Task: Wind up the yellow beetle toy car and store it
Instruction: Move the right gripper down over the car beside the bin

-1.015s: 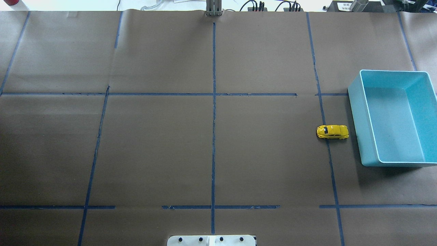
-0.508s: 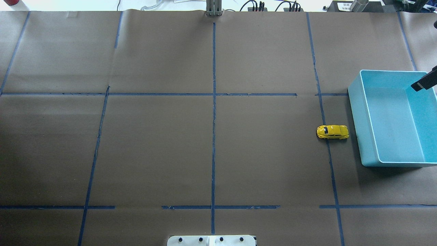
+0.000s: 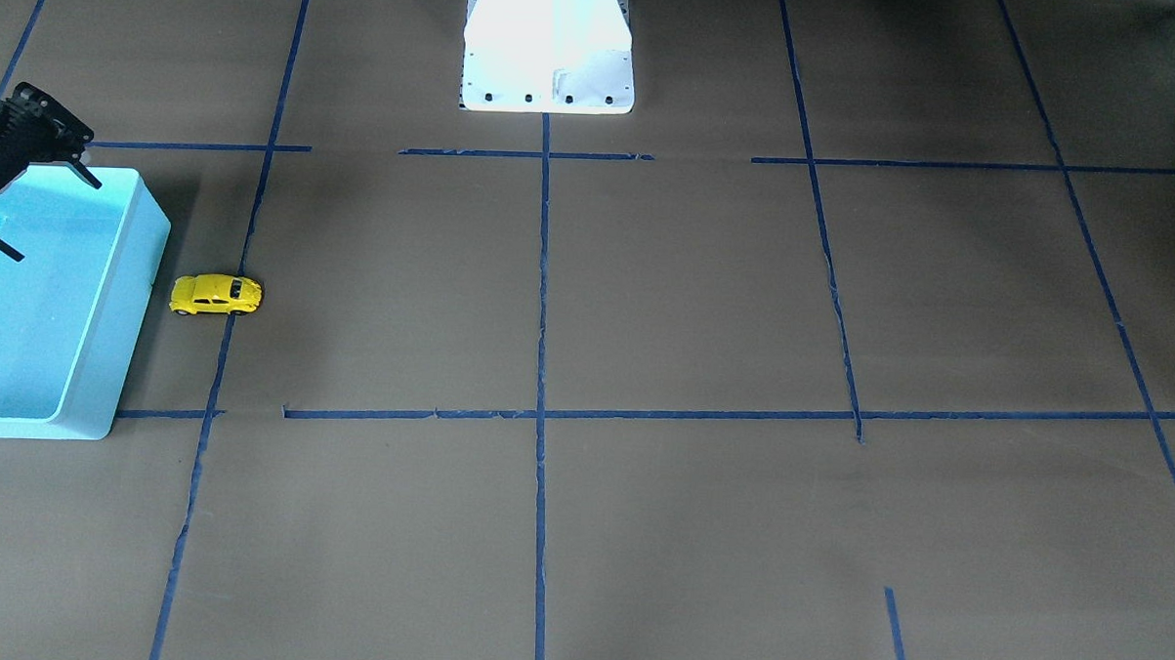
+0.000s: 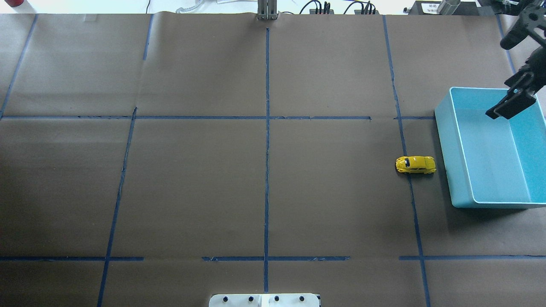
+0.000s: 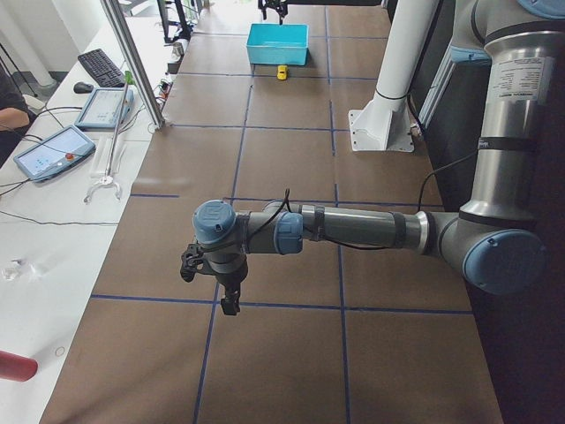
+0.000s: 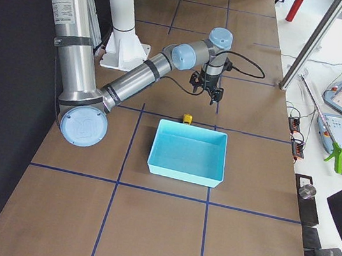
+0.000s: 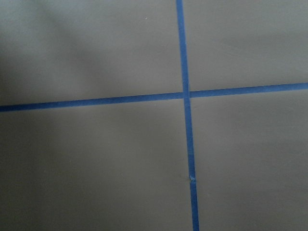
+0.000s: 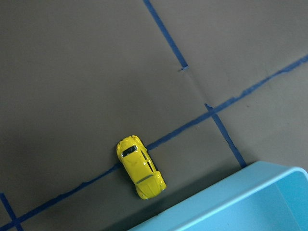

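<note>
The yellow beetle toy car has a roof [image 3: 212,283] [image 8: 137,166] just ahead of its rear window. My right gripper goes there next and closes on it.
The yellow beetle toy car [image 4: 416,164] stands on its wheels on the brown table, just left of the light blue bin [image 4: 443,140]. It also shows in the front view [image 3: 215,295], the right wrist view [image 8: 141,166] and both side views [image 5: 282,72] [image 6: 187,118]. My right gripper [image 4: 500,79] is open and empty, raised over the bin's far corner, well apart from the car; it also shows in the front view [image 3: 44,213]. The bin [image 3: 129,304] is empty. My left gripper [image 5: 225,283] hangs over bare table far from the car; I cannot tell whether it is open.
The white robot base [image 3: 549,45] sits at the table's near middle edge. Blue tape lines cross the brown paper. A metal post [image 4: 267,13] and cables stand at the far edge. Tablets and tools lie on a side desk [image 5: 53,150].
My right gripper has come in from the overhead view's right edge and moved left over the bin's far corner. The car and bin have not moved.
</note>
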Controlling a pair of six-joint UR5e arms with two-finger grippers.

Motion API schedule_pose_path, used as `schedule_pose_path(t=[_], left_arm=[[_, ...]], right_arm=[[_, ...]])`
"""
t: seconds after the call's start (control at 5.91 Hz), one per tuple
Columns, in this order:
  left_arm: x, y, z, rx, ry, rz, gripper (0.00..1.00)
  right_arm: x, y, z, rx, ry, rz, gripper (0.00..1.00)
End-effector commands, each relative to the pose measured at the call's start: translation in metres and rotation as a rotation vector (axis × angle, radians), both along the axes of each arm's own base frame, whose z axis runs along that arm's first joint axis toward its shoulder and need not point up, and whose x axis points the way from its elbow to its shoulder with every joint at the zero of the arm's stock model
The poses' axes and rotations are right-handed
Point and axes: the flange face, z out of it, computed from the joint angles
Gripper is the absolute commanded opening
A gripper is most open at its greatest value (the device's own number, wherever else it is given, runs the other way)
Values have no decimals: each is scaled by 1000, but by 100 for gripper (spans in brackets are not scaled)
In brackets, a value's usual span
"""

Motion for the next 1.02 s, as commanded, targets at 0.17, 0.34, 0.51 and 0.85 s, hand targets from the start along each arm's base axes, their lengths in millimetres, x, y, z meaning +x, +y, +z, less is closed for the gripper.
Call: schedule_pose_path(t=[0.17, 0.34, 0.51, 0.85], left_arm=[[-2, -3, -2, 2, 0, -6, 100], [-2, 0, 2, -3, 0, -4, 100], [-2, 0, 2, -3, 0, -4, 100], [-2, 0, 1, 2, 1, -4, 100]], right_arm=[[-71, 17, 21, 213, -19, -244, 100], [-83, 16, 40, 278, -18, -331, 100], [-94, 13, 68, 306, -26, -361, 100], [-108, 18, 87, 299, -18, -381, 100]])
